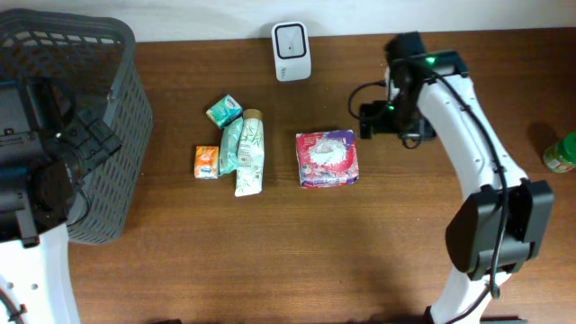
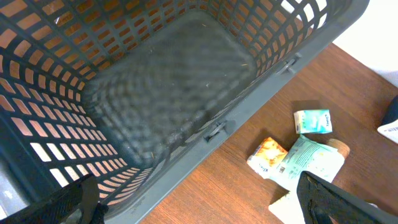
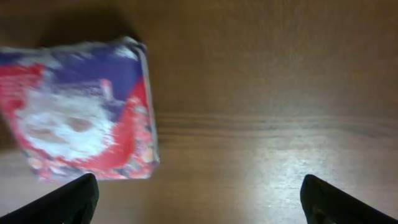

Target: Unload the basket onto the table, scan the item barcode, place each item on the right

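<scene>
My right gripper will close on the packet's edge (image 1: 356, 158) (image 3: 148, 107) that faces the green bottle, since the red and purple packet should go to the white scanner.
A red and purple packet (image 1: 328, 158) lies flat on the wooden table, left of my right gripper (image 1: 369, 121). In the right wrist view the packet (image 3: 81, 109) is blurred at upper left. There my right gripper (image 3: 205, 202) stands open over bare wood, nothing between its fingers. A white scanner (image 1: 292, 50) stands at the table's back edge. My left gripper (image 1: 85, 139) hovers open and holding nothing over the rim of a grey basket (image 1: 126, 135). In its own view, the left gripper (image 2: 199, 208) spans the basket rim (image 2: 249, 106). No barcode shows.
Left of the packet sit a teal box (image 1: 223, 110), an orange packet (image 1: 206, 161), a green-white pouch (image 1: 232, 146) and a tube (image 1: 250, 155). The left wrist view shows the teal box (image 2: 313, 121) and orange packet (image 2: 267, 155). A green bottle (image 1: 560, 153) stands far right.
</scene>
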Controlling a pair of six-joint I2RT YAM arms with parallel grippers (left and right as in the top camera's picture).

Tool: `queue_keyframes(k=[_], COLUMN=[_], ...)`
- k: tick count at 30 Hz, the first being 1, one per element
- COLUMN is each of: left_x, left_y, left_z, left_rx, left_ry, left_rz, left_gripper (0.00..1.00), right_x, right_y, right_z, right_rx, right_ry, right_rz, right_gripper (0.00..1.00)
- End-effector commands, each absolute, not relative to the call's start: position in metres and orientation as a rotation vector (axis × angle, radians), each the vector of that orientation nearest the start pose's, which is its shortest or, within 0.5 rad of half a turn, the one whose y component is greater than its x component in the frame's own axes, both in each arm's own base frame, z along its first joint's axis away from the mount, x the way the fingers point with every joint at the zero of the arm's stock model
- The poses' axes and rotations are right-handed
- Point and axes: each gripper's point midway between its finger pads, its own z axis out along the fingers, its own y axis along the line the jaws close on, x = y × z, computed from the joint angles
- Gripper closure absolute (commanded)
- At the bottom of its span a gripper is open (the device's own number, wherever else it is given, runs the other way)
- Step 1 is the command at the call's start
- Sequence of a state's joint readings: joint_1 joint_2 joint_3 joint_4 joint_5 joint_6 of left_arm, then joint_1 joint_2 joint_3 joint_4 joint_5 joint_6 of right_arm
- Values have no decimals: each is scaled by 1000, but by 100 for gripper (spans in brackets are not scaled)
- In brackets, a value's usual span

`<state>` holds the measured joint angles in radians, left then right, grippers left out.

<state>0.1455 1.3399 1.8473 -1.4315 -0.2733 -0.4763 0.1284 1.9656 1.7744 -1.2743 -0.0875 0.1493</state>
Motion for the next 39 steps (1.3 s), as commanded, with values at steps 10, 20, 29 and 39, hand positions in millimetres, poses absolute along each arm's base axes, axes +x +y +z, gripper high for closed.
queue_keyframes(k=[10, 20, 29, 39], left_x=[276, 276, 276, 276], left_y=[89, 89, 89, 89], left_z=[354, 354, 354, 354], left_rx=[-875, -875, -875, -875], left_ry=[2287, 2287, 2287, 2287], left_rz=[193, 193, 193, 193], left_gripper=[1, 1, 1, 1], right_x=[352, 427, 570, 605], right_y=[153, 184, 198, 263], right_z=[24, 122, 199, 145], right_rx=[-31, 112, 362, 322], right_ry=[2856, 2639, 2078, 1987], right_rz=[1233, 1428, 1191, 1306], right_gripper=[30, 96, 96, 96])
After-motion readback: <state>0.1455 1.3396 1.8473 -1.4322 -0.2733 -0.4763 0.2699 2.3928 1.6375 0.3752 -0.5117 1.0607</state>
